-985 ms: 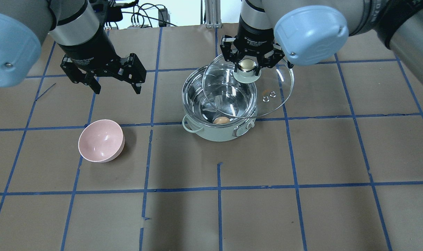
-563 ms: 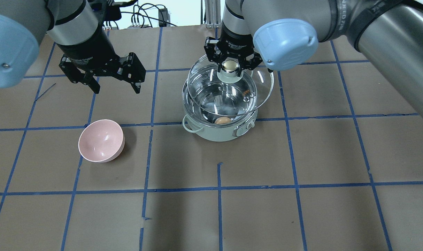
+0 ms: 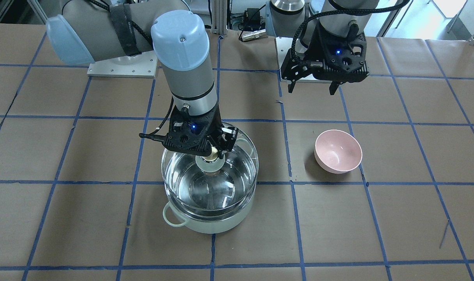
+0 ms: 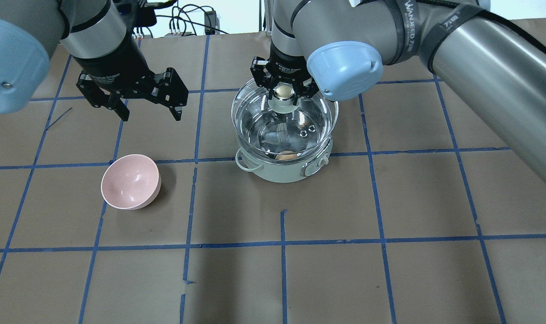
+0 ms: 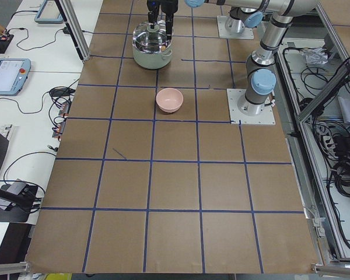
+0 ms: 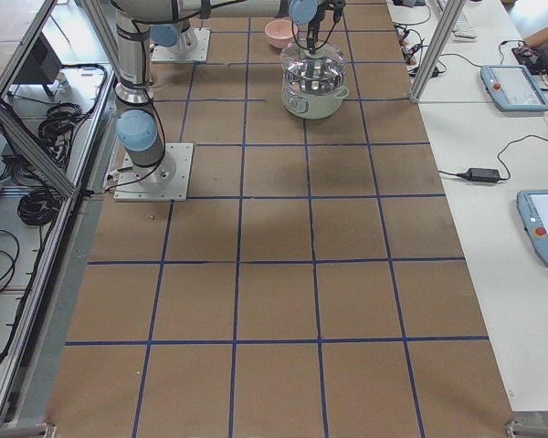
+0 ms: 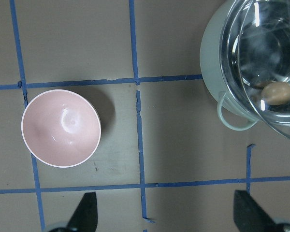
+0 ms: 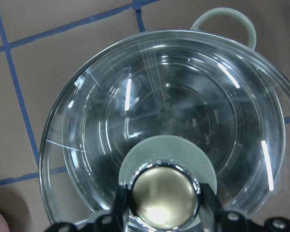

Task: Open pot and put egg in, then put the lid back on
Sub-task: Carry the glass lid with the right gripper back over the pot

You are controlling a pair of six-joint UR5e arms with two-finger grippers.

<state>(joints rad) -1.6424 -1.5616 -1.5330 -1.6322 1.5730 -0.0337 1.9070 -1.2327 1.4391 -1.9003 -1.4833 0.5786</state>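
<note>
My right gripper is holding the glass lid. Next, I set it down squarely on the rim of the mint-green pot (image 3: pixel 211 182) (image 8: pixel 171 130) and let go there, so that it covers the pot's opening.
The mint-green pot (image 4: pixel 282 173) stands mid-table, also in the front view (image 3: pixel 217 224). The tan egg (image 4: pixel 285 155) lies inside it against the near wall and shows in the left wrist view (image 7: pixel 277 93). My right gripper (image 4: pixel 285 92) is shut on the beige-gold knob of the glass lid (image 4: pixel 311 112). It holds the lid over the pot, slightly above the rim and slightly tilted. The right wrist view shows the gripper (image 8: pixel 162 195) clamping the knob. My left gripper (image 4: pixel 151 114) is open and empty, hovering to the pot's left.
A pink bowl (image 4: pixel 130 181) stands empty left of the pot, below my left gripper; it shows in the front view (image 3: pixel 337 151). Brown paper with a blue tape grid covers the table.
My right gripper has carried the lid leftward, from the pot's right side to over the pot. The left gripper, egg and bowl have not moved.
</note>
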